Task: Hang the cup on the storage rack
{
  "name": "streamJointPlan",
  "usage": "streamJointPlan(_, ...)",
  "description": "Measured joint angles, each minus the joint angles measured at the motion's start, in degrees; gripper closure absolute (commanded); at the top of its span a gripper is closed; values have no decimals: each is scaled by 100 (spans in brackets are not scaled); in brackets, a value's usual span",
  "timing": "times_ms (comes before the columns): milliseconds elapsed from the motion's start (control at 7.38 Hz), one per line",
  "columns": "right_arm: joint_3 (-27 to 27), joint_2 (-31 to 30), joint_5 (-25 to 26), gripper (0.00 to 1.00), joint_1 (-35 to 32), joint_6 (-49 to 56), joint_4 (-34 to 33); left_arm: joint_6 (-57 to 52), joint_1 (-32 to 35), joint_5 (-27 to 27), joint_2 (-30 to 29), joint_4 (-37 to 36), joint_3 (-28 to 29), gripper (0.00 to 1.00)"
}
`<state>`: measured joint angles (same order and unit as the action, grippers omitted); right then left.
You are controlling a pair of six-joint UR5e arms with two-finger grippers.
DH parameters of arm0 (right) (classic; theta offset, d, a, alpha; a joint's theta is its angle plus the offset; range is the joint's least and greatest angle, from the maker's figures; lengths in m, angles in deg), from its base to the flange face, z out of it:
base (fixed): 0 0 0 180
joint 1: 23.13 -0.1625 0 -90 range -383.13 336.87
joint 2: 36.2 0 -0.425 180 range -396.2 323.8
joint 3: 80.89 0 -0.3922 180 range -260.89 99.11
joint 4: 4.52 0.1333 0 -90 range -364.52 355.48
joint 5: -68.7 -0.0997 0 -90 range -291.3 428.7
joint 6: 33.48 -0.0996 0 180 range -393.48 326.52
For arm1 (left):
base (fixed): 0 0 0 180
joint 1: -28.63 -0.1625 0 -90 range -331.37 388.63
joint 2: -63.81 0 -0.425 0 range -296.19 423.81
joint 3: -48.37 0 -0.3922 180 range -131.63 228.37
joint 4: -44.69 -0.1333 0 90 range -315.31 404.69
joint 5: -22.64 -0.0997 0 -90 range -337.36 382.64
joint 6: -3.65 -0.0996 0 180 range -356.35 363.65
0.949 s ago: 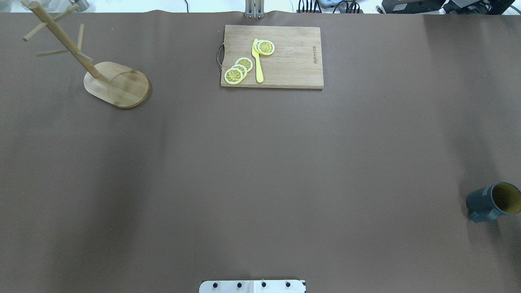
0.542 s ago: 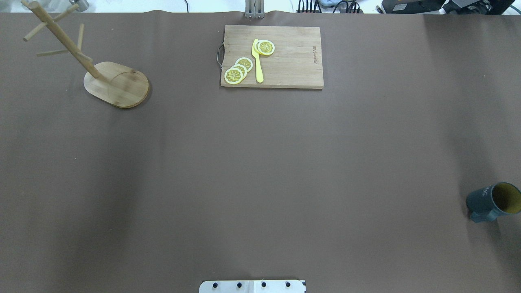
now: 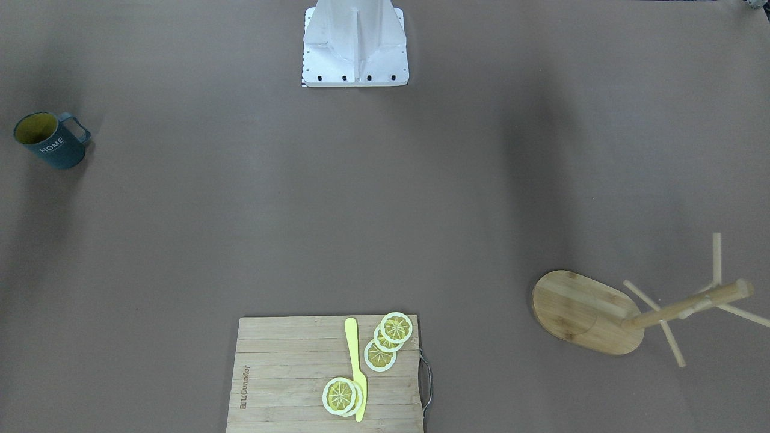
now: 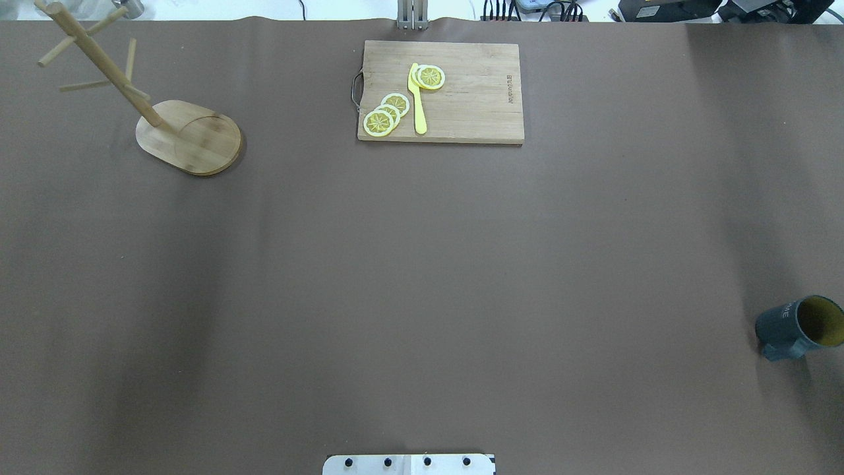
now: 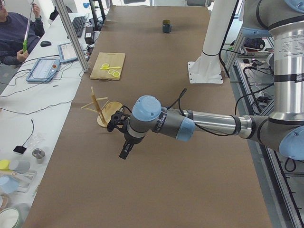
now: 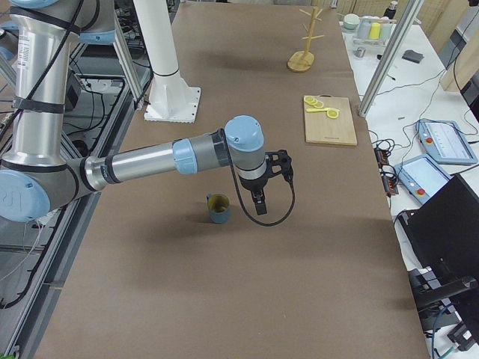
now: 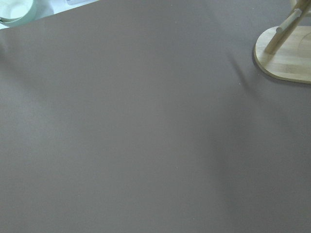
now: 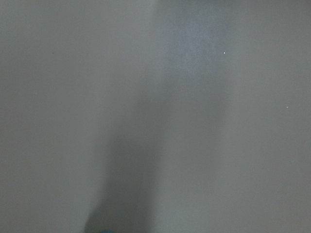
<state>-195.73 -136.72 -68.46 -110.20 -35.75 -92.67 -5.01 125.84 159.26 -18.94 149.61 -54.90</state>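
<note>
My right gripper will move to the cup next and close on its rim [image 3: 15,136] on the side opposite the handle, with one finger inside the cup.
The cup [image 4: 794,328], dark teal with a yellow inside, stands upright at the table's right edge; it also shows in the front-facing view [image 3: 51,144] and the right view [image 6: 218,209]. The bamboo storage rack [image 4: 188,136] stands at the far left, its pegs bare; it also shows in the front-facing view [image 3: 583,311] and the left wrist view [image 7: 286,60]. My right gripper [image 6: 259,205] hangs above the table just beside the cup. My left gripper [image 5: 124,153] hovers near the rack [image 5: 102,111]. Both show only in side views, so I cannot tell open or shut.
A cutting board [image 4: 475,92] with lemon slices and a yellow knife [image 4: 417,99] lies at the far middle. The robot's base plate [image 4: 409,464] sits at the near edge. Cups and devices crowd the side benches [image 5: 47,71].
</note>
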Motion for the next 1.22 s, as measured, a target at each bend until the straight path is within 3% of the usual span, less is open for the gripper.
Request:
streamJointPlan(407,-1,-892,151,1,771,-1374,1722,177,3,18,71,172,-40,1)
streamJointPlan(678,19,-1230,747,3,1597,-2206,2508,201,7,20,142,250,-67,1)
streamJointPlan(814,68,-1344,1040,9,1999,-2438,2805,200,9,21,167,260,-83,1)
streamJointPlan(1085,269,-1547,1282,32,2533,-2781,3454,204,9,22,185,264,-87,1)
streamJointPlan(1220,352,-1575,1411,34,2797,-2952,3622,206,8,22,187,265,-88,1)
